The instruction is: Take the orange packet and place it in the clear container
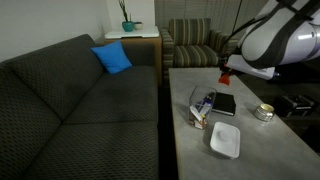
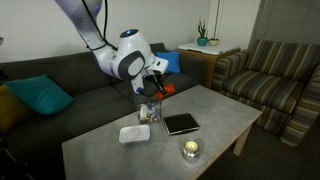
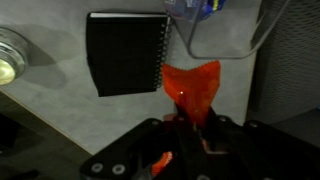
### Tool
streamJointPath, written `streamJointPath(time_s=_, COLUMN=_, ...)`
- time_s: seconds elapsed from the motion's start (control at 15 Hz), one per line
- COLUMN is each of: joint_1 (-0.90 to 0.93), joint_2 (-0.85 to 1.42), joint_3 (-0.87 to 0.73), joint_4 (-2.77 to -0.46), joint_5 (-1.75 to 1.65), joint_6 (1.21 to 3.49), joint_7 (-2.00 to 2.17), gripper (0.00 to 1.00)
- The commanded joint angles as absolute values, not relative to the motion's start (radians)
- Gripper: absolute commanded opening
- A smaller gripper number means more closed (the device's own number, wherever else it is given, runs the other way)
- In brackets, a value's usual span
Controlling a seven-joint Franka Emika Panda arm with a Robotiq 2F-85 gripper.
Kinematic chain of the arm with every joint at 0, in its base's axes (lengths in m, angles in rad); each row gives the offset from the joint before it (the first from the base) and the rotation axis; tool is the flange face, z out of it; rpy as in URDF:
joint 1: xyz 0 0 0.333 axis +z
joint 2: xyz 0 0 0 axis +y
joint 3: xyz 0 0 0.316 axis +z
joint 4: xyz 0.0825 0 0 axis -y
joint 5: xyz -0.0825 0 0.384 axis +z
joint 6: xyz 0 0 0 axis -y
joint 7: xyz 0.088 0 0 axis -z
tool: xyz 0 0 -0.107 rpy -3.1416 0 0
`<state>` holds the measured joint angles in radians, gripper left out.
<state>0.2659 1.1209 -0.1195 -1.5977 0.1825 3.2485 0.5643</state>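
Note:
Next, the gripper releases the orange packet inside the clear container [image 1: 199,103], next to the blue item on the sofa side.
My gripper [image 3: 188,128] is shut on the orange packet [image 3: 192,86], which hangs from the jaws above the grey table. In both exterior views the packet shows as a small orange-red patch at the gripper [image 1: 226,76] [image 2: 166,89]. The clear container [image 3: 215,25] lies at the top of the wrist view, just beyond the packet, with a few items inside. In the exterior views it stands on the table [image 1: 203,103] [image 2: 150,111], beside the black book. The gripper with the packet is slightly above and to the side of the container.
A black spiral-bound book [image 3: 124,52] [image 1: 224,104] [image 2: 181,123] lies next to the container. A white rectangular dish [image 1: 225,140] [image 2: 134,133] and a round silvery tin [image 1: 263,113] [image 2: 190,149] sit on the grey table [image 1: 255,150]. A dark sofa [image 1: 70,110] borders the table.

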Motion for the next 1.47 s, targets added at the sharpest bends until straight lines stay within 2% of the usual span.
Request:
streamJointPath(time_s=0.0, joint_1=0.140, joint_2=1.043, joint_3=0.071, joint_4=-1.672, joint_5=0.173, joint_6=3.299, joint_7=0.378, gripper=0.04)
streamJointPath(time_s=0.13, joint_1=0.075, joint_2=1.040, joint_3=0.166, joint_4=-1.660, joint_5=0.176, joint_6=3.245, joint_7=0.328, gripper=0.04)
streamJointPath(time_s=0.53, joint_1=0.249, joint_2=1.086, joint_3=-0.034, joint_4=-1.555, joint_5=0.360, joint_6=2.922, joint_7=0.554, gripper=0.04)
streamJointPath(time_s=0.73, joint_1=0.227, joint_2=1.111, joint_3=-0.007, joint_4=-1.491, joint_5=0.345, joint_6=2.760, joint_7=0.599, gripper=0.04)
streamJointPath(time_s=1.0, joint_1=0.225, joint_2=1.138, joint_3=0.007, joint_4=-1.421, joint_5=0.327, joint_6=2.656, joint_7=0.624, gripper=0.04)
streamJointPath(time_s=1.13, joint_1=0.269, joint_2=1.177, joint_3=-0.041, joint_4=-1.371, joint_5=0.297, joint_6=2.612, joint_7=0.683, gripper=0.04)
streamJointPath(time_s=1.4, joint_1=0.289, joint_2=1.285, joint_3=-0.067, joint_4=-1.249, joint_5=0.250, joint_6=2.624, joint_7=0.769, gripper=0.04)
